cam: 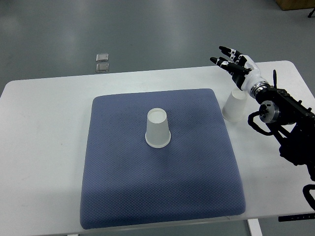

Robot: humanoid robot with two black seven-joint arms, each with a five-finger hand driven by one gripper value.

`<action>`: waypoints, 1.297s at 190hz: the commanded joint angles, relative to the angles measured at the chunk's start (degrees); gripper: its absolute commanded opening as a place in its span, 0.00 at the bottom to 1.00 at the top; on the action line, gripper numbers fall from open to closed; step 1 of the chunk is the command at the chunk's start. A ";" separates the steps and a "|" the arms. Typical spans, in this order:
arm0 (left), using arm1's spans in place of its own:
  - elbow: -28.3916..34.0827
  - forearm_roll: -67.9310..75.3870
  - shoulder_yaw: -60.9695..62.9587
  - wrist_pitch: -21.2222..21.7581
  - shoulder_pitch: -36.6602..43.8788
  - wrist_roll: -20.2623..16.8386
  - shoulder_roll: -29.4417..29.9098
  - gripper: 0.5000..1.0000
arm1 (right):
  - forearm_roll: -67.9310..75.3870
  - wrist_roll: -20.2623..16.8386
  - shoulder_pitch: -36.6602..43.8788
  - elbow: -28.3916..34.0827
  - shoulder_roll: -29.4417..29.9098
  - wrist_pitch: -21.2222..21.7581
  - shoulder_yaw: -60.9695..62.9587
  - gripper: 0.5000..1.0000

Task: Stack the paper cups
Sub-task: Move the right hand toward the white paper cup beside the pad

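Next, I close my right gripper around the upper part (238, 97) of the white paper cup standing off the blue mat, on the white table.
One white paper cup (157, 128) stands upside down near the middle of the blue mat (123, 187). A second white paper cup (235, 105) stands upside down on the white table, just off the mat's right edge. My right hand (231, 60) hovers above and behind that second cup, fingers spread and holding nothing. Its arm reaches in from the right edge. The left arm does not show.
The white table (44, 147) carries the mat. Two small clear squares (102, 61) lie on the grey floor beyond the table's far edge. The arm's black joints and cables (285, 118) fill the table's right side.
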 commanded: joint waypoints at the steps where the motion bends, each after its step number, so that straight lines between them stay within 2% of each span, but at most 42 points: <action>1: -0.02 0.00 0.03 0.00 0.00 0.00 0.00 1.00 | -0.01 -0.08 0.01 0.06 -0.26 -0.06 0.00 0.85; 107: -0.02 0.00 0.03 0.00 0.00 0.00 0.00 1.00 | -1.32 -0.09 1.24 0.06 -1.23 0.38 -0.96 0.85; 192: -0.02 0.00 -0.06 0.00 0.00 0.00 0.00 1.00 | -20.83 -0.26 1.76 0.15 -4.13 6.01 -2.54 0.85; 217: -0.02 0.00 0.03 0.00 0.00 0.00 0.00 1.00 | -29.18 -0.26 2.64 0.33 -5.80 6.18 -7.11 0.85; 246: -0.02 0.00 -0.06 0.00 0.00 0.00 0.00 1.00 | -31.65 -0.26 3.35 0.42 -7.30 6.27 -9.40 0.85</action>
